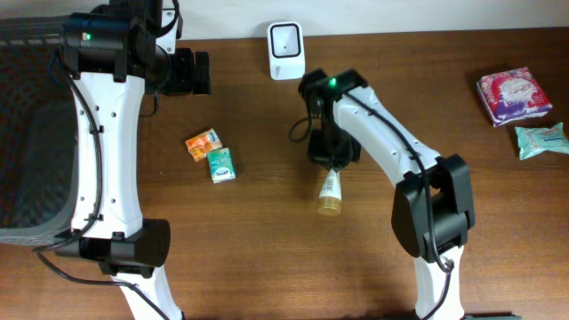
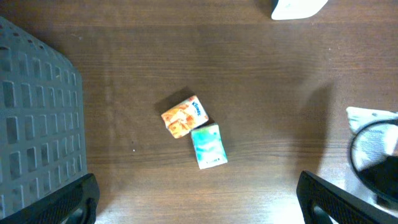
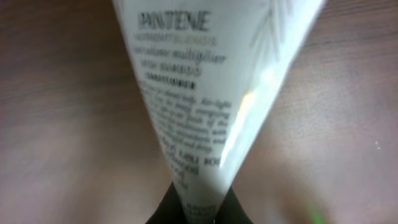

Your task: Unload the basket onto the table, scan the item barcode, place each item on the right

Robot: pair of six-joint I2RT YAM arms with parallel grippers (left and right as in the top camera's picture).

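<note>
The robot's right gripper should release the white Pantene tube on the bare wood at the middle of the table (image 1: 335, 186). The tube now hangs just above the table's middle.
A white Pantene tube (image 1: 331, 188) with a gold cap hangs just above the table's middle, cap pointing toward the front edge. My right gripper (image 1: 332, 163) is shut on its flat crimped end. In the right wrist view the tube (image 3: 211, 93) fills the frame, printed text facing the camera, pinched between the dark fingers (image 3: 163, 211) of the gripper (image 3: 202, 210). The white scanner (image 1: 285, 51) stands at the back edge, just behind the right arm. My left gripper (image 1: 203, 73) is open at the back left, holding nothing, its fingers (image 2: 68, 202) wide apart over bare wood.
An orange packet (image 1: 203, 144) and a green packet (image 1: 221, 164) lie side by side left of centre, also seen as the orange packet (image 2: 184, 116) and green packet (image 2: 208, 146). A dark mesh basket (image 1: 27, 133) fills the far left. A pink pack (image 1: 514, 95) and teal wipes (image 1: 540, 140) lie far right.
</note>
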